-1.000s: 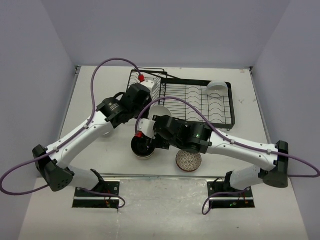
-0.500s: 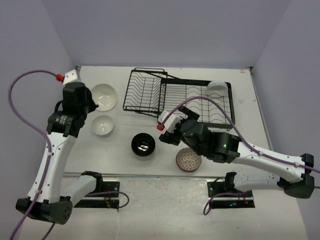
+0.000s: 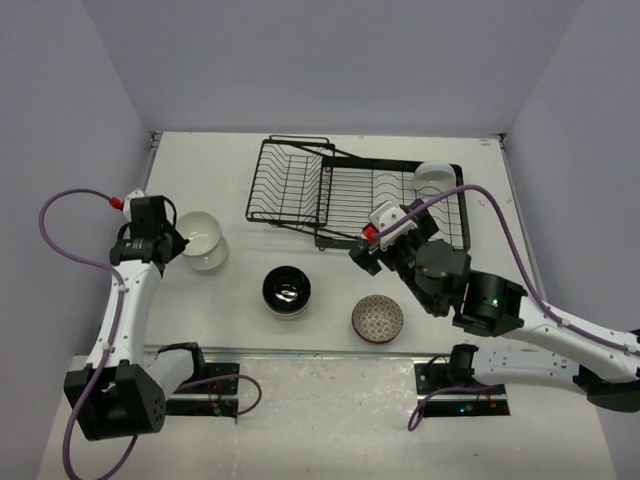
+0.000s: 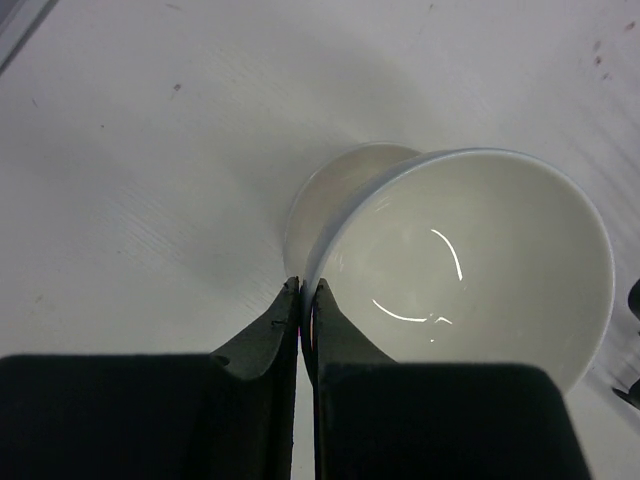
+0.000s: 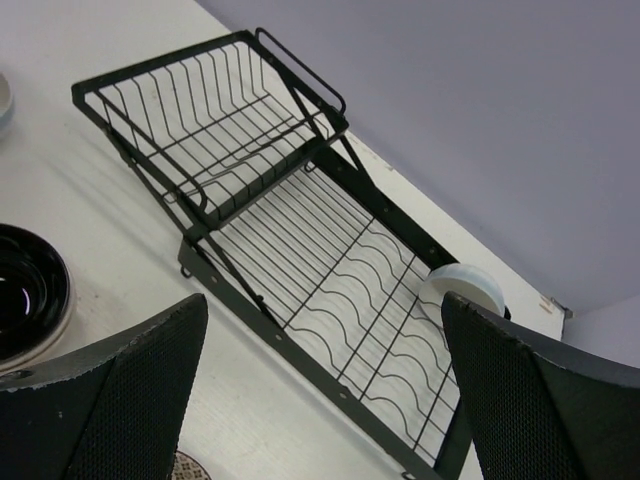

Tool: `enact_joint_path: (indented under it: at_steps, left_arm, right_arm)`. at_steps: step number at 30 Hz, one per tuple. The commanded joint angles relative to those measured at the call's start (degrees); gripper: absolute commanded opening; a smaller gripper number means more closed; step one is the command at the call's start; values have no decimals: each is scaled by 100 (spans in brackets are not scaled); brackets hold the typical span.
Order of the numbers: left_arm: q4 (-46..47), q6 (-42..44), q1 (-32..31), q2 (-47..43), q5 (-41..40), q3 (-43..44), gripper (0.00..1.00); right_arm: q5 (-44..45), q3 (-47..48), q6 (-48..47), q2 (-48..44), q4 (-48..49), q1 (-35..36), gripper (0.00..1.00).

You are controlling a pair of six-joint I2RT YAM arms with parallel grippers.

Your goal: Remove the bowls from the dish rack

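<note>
Next, my left gripper lets go of the plain white bowl inside the second white bowl point(image 3: 210, 249) point(image 4: 385, 238) on the table.
My left gripper point(image 4: 303, 290) is shut on the near rim of a plain white bowl point(image 4: 470, 270). That bowl hangs over a second white bowl point(image 4: 330, 200) on the table; I cannot tell whether they touch. From above, the left gripper point(image 3: 152, 238) and its bowl point(image 3: 200, 233) are at the left. The black wire dish rack point(image 3: 300, 185) stands at the back, with one white bowl point(image 3: 433, 175) leaning in its far right corner. My right gripper point(image 3: 385, 232) is open and empty at the rack's near edge. It faces the rack point(image 5: 250, 130) and that bowl point(image 5: 462, 290).
A beige bowl with a glossy black inside point(image 3: 287, 290) and a brown net-patterned bowl point(image 3: 377, 318) sit on the table in front of the rack. Purple cables loop over both arms. Walls close in the table on three sides.
The left gripper has carried the white bowl to the left, over the other white bowl. The right arm has swung right to the rack and its jaws have opened wide.
</note>
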Motion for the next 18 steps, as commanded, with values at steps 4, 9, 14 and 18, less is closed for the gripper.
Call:
enact_joint_path:
  at_steps: [4,9,14,18]
  left_arm:
    - [1105,-337,187,403,365,-235,0]
    - [1228,-259,328,571,541,-341,0]
    - [1219,-180,381,659,585,-420,0]
    - [1237,-127,389,667,612,-473,0]
  right_arm:
    - [68,-129,181,-165,351,-2,99]
    - [-3,-208,172,-156,351,-2,99]
    - [-38,-261,181,-217,351,7,99]
    - [-231,-305,190,-261,351,7,99]
